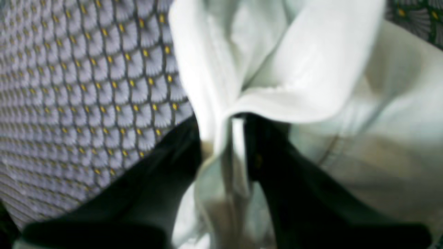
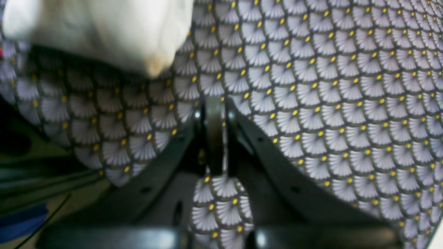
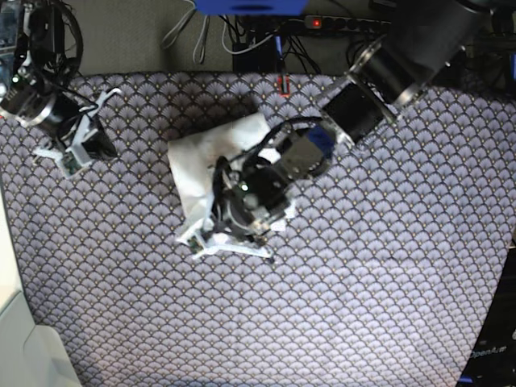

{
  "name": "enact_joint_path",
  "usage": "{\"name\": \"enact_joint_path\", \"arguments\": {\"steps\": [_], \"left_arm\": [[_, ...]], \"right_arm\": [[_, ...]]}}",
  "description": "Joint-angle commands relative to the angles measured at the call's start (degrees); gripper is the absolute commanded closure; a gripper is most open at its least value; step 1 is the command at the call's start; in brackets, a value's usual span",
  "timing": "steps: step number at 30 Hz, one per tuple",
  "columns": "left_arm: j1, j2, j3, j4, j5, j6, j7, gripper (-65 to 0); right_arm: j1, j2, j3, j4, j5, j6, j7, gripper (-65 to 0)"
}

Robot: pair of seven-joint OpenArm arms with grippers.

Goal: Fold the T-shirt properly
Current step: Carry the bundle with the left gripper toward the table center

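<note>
My left gripper needs to release the gathered fold at the T-shirt's far corner point(image 3: 176, 235), on the side that faces my right gripper.
The white T-shirt point(image 3: 211, 165) lies bunched and partly folded on the patterned tablecloth, left of the middle in the base view. My left gripper point(image 3: 216, 228) is over its near edge. In the left wrist view the left gripper point(image 1: 224, 129) is shut on a gathered fold of the T-shirt point(image 1: 311, 69), with cloth hanging between the black fingers point(image 1: 173, 162). My right gripper point(image 3: 77, 156) is at the far left, apart from the shirt. In the right wrist view the right gripper point(image 2: 214, 114) is shut and empty, and a corner of the T-shirt point(image 2: 104, 31) shows at top left.
The scallop-patterned tablecloth point(image 3: 363, 282) covers the whole table. Cables and a power strip point(image 3: 347, 22) lie behind the far edge. A white surface point(image 3: 16, 339) borders the lower left corner. The left arm's body point(image 3: 379, 72) reaches in from the top right.
</note>
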Motion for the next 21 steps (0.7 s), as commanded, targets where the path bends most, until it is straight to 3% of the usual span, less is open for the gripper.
{"name": "enact_joint_path", "arguments": {"steps": [1, 10, 15, 21], "left_arm": [[-1.5, 1.6, 0.8, -0.5, 1.8, 0.4, -1.2, -0.4], [-1.3, 6.8, 1.8, -11.9, 9.3, 0.4, -7.7, -0.3], [-0.4, 7.3, 2.0, -11.8, 14.9, 0.4, -11.3, -0.3], [-0.5, 7.0, 7.0, -11.9, 18.7, 0.4, -13.6, -0.3]], "right_arm": [[-0.3, 0.9, 0.7, 0.9, 0.4, 0.2, 0.9, 0.0], [-0.5, 0.9, 0.5, 0.9, 0.4, 0.2, 0.9, 0.0], [-0.5, 0.9, 0.6, 0.9, 0.4, 0.2, 0.9, 0.0], [-0.5, 0.9, 0.6, 0.9, 0.4, 0.2, 0.9, 0.0]]}}
